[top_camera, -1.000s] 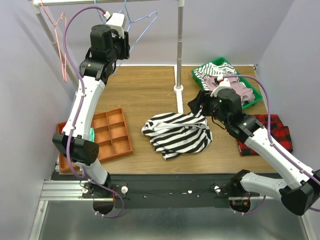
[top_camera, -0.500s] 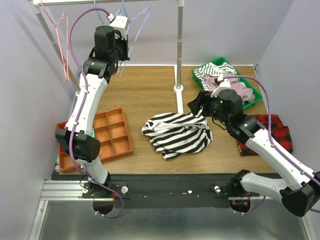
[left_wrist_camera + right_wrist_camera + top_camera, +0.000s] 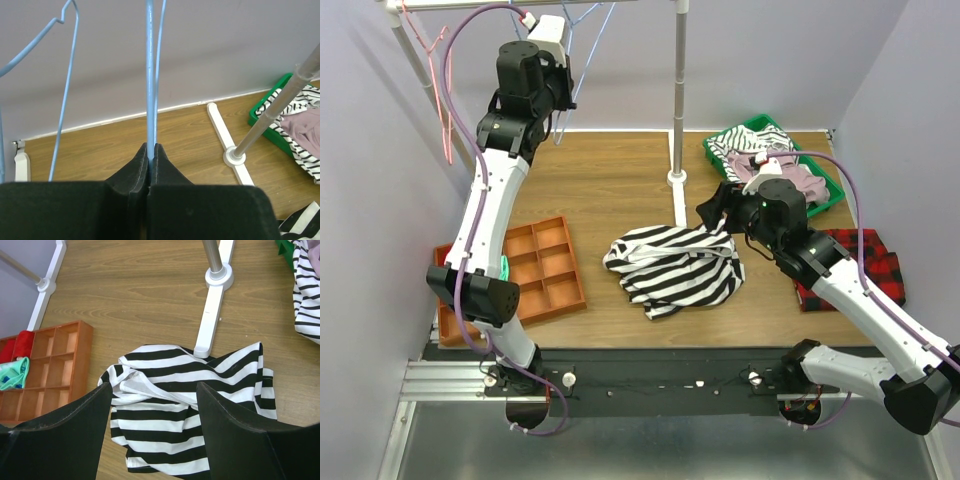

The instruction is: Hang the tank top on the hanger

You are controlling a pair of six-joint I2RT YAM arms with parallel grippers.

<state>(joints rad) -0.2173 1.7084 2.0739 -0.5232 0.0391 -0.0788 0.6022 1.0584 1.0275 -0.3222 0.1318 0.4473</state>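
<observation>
I need to move my right gripper to the striped tank top and close it on its opening's white edge point(image 3: 723, 251), at the end of the opening toward the plaid cloth.
The black-and-white striped tank top point(image 3: 675, 265) lies crumpled on the wooden table, its far edge against the foot of the rack. My right gripper point(image 3: 718, 212) hovers over its far right edge. In the right wrist view that gripper point(image 3: 154, 387) is open, with the tank top point(image 3: 185, 400) below its spread fingers and nothing held. The light-blue wire hanger point(image 3: 592, 35) hangs from the rail at the top. My left gripper point(image 3: 566, 72) is raised to it. In the left wrist view the left gripper point(image 3: 150, 147) is shut on one wire of the hanger point(image 3: 150, 75).
The rack's upright post point(image 3: 678, 100) stands mid-table on a white foot point(image 3: 212, 310). A green bin point(image 3: 830, 190) at the back right holds striped and pink garments. A red-and-black plaid cloth point(image 3: 865, 265) lies on the right. An orange divided tray point(image 3: 545, 270) sits left, and a pink-red hanger point(image 3: 442, 80) hangs far left.
My left gripper has closed on the blue hanger's wire and risen slightly toward the rail, and the hanger has swung with it. The right arm and the tank top have not moved.
</observation>
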